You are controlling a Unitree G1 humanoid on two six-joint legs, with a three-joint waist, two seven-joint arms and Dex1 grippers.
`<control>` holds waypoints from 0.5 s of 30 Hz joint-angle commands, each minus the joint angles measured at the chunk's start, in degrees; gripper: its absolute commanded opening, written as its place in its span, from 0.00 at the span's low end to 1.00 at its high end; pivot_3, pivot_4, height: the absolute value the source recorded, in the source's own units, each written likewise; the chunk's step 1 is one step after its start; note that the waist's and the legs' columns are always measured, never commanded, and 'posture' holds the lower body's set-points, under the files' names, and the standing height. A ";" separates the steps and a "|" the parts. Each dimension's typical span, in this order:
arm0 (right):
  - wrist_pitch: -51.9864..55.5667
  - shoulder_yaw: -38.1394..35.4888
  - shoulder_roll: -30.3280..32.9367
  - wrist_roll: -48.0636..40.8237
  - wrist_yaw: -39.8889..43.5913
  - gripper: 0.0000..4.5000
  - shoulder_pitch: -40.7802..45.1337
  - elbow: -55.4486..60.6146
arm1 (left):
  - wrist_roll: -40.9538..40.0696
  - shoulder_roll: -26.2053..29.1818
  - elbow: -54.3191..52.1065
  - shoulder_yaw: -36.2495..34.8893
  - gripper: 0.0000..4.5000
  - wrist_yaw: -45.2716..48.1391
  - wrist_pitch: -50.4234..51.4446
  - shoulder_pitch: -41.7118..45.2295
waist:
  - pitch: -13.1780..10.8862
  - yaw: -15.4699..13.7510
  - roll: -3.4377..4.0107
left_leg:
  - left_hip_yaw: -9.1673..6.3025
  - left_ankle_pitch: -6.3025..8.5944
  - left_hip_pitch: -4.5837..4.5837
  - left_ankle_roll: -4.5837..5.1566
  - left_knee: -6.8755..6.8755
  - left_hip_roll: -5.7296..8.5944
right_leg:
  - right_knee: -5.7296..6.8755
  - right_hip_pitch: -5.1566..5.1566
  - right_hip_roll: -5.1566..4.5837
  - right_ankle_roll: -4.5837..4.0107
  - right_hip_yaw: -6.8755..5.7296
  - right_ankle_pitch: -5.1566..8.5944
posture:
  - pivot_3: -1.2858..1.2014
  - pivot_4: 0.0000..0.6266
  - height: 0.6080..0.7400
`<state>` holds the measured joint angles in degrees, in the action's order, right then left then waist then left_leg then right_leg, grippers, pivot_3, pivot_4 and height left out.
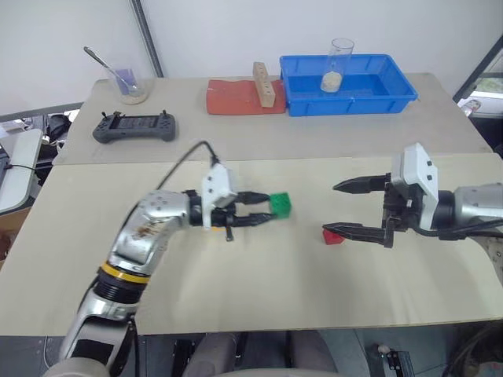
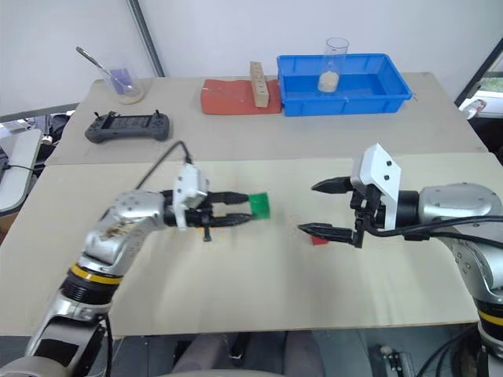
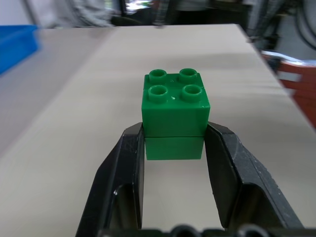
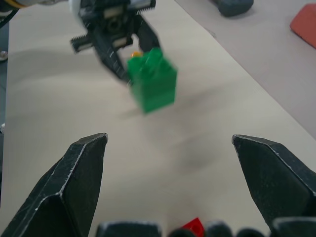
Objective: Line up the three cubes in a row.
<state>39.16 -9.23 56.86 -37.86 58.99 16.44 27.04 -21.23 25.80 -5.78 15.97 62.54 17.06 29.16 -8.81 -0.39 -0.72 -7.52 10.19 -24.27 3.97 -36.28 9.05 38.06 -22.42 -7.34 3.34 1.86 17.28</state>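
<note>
My left gripper is going to set the green cube down on the table (image 1: 306,238) beside the red cube, facing my left arm.
My left gripper (image 1: 271,209) is shut on the green cube (image 1: 280,206) and holds it just above the middle of the table; its fingers point toward my right arm. In the left wrist view the black fingers (image 3: 127,163) clamp the lower half of the green cube (image 3: 174,116), studs up. My right gripper (image 1: 333,208) faces it, open wide with nothing between its fingers. The red cube (image 1: 334,236) lies on the table, partly hidden under the right gripper's lower finger. In the right wrist view a small orange speck shows behind the green cube (image 4: 152,81); I cannot tell what it is.
At the back stand a blue bin (image 1: 350,104) with a clear glass (image 1: 339,63) in it, a red mat (image 1: 229,98) bearing a tan wooden block (image 1: 263,85), a black controller (image 1: 135,127) and a cup with a spoon (image 1: 127,82).
</note>
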 commanded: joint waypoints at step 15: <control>-1.70 -8.99 2.19 -0.25 1.24 1.00 -10.32 5.10 | 13.34 -10.75 18.24 7.56 0.28 -0.74 -13.86 3.09 | -0.02 -0.43 -0.04 | 0.00 0.02 0.00 0.04 -0.08 0.03 | -0.02 0.08 -0.03 0.02 -0.03 0.00 | 0.52 0.24 1.00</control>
<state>39.00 -16.49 58.14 -38.39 59.17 6.89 30.62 -8.66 15.41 12.35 23.09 61.57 4.81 31.30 -8.84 -0.82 -0.77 -7.52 10.21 -24.27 4.01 -36.37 9.08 38.04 -22.34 -7.36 3.35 1.83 17.28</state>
